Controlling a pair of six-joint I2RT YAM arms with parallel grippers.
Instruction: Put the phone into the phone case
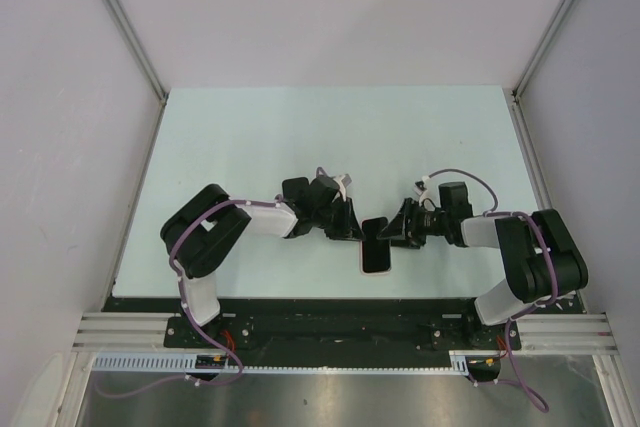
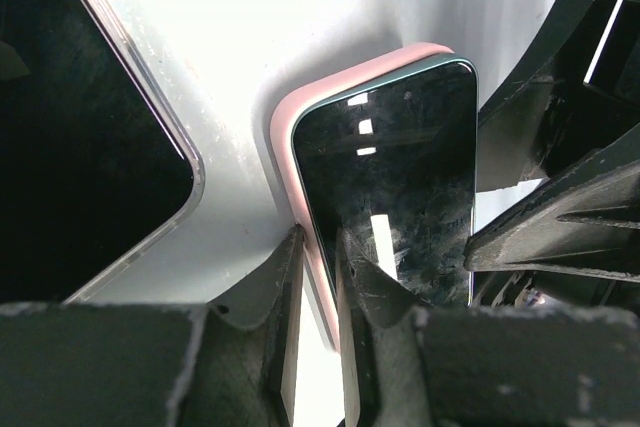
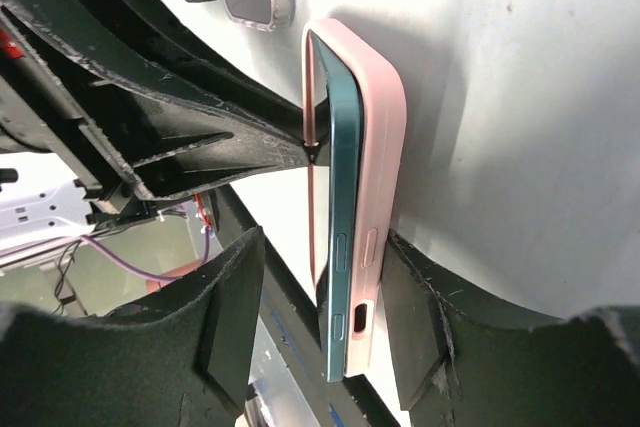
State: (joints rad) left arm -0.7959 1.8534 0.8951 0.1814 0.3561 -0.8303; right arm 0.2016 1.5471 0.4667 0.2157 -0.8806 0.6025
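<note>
The edge of the teal phone sticks out of the pink case, so the robot's right gripper will close on the phone's screen and the case's back (image 3: 392, 187) to push the phone's edge in.
A teal phone (image 3: 345, 177) with a dark screen (image 2: 400, 177) sits partly in a pink phone case (image 3: 385, 127); its near end stands out of the case. The pair is held with its screen facing up over the table between the two arms (image 1: 373, 231). My left gripper (image 2: 318, 239) is shut narrowly on the case's side rim, one finger (image 2: 285, 277) outside and one on the screen side. My right gripper (image 3: 325, 239) is open around phone and case: one finger (image 3: 415, 297) touches the case's back, the other (image 3: 235, 297) stands apart from the screen.
A second dark phone in a clear case (image 2: 90, 127) lies flat on the pale table (image 1: 300, 137) right beside the held one; it also shows in the top view (image 1: 376, 261). Grey walls enclose the table on three sides.
</note>
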